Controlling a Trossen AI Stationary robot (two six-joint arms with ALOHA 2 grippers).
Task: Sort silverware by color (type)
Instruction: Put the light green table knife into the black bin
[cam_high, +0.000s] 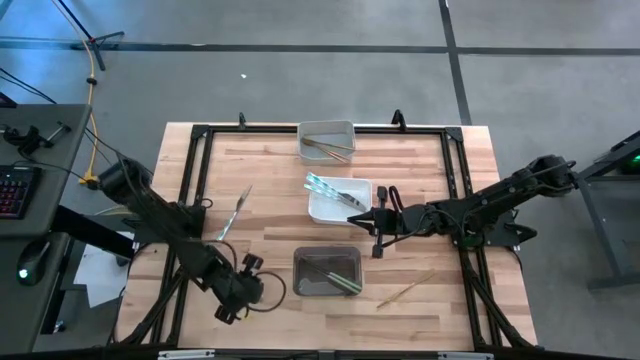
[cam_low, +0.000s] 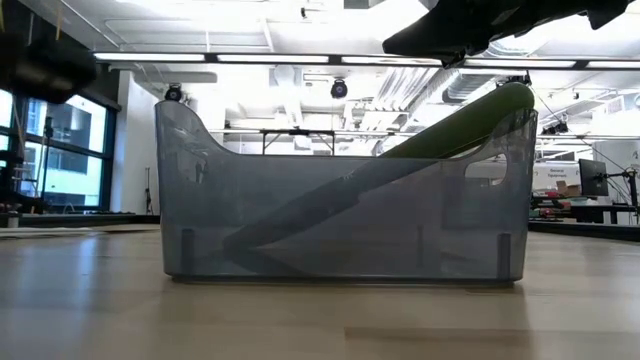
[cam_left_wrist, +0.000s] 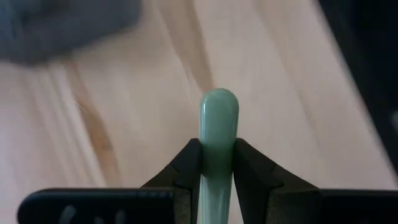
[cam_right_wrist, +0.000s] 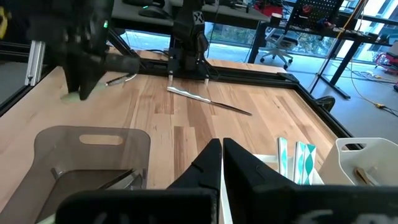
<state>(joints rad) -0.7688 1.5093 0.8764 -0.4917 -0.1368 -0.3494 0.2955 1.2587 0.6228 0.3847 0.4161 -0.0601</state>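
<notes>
Next, my left gripper lets go of the green-handled piece in the dark grey bin (cam_high: 332, 284), next to the one leaning on the bin's rim.
My left gripper (cam_high: 243, 284) (cam_left_wrist: 217, 152) is near the table's front left, left of the dark grey bin (cam_high: 327, 271), and is shut on a green-handled piece of silverware (cam_left_wrist: 218, 118). The dark bin holds green-handled pieces; one (cam_low: 455, 132) leans on its rim. My right gripper (cam_high: 372, 218) (cam_right_wrist: 222, 157) is shut and holds nothing, hovering beside the white bin (cam_high: 338, 200), where light blue pieces (cam_right_wrist: 295, 159) lie. The far bin (cam_high: 327, 140) holds tan-handled pieces. A light blue-handled piece (cam_high: 234, 212) and a tan piece (cam_high: 405, 290) lie flat on the table. My left gripper pinches the green handle between its two fingers (cam_left_wrist: 186, 165), a little below the handle's rounded free end (cam_left_wrist: 219, 102), which sticks out past the fingertips. The fingers lie across the handle. The rest of the piece is hidden behind the gripper.
A black frame (cam_high: 195, 180) runs around the work area along the left, far and right sides. Bare wood lies between the dark bin and the left frame and in front of the bins. A keyboard (cam_high: 12, 188) and mouse sit off the table's left.
</notes>
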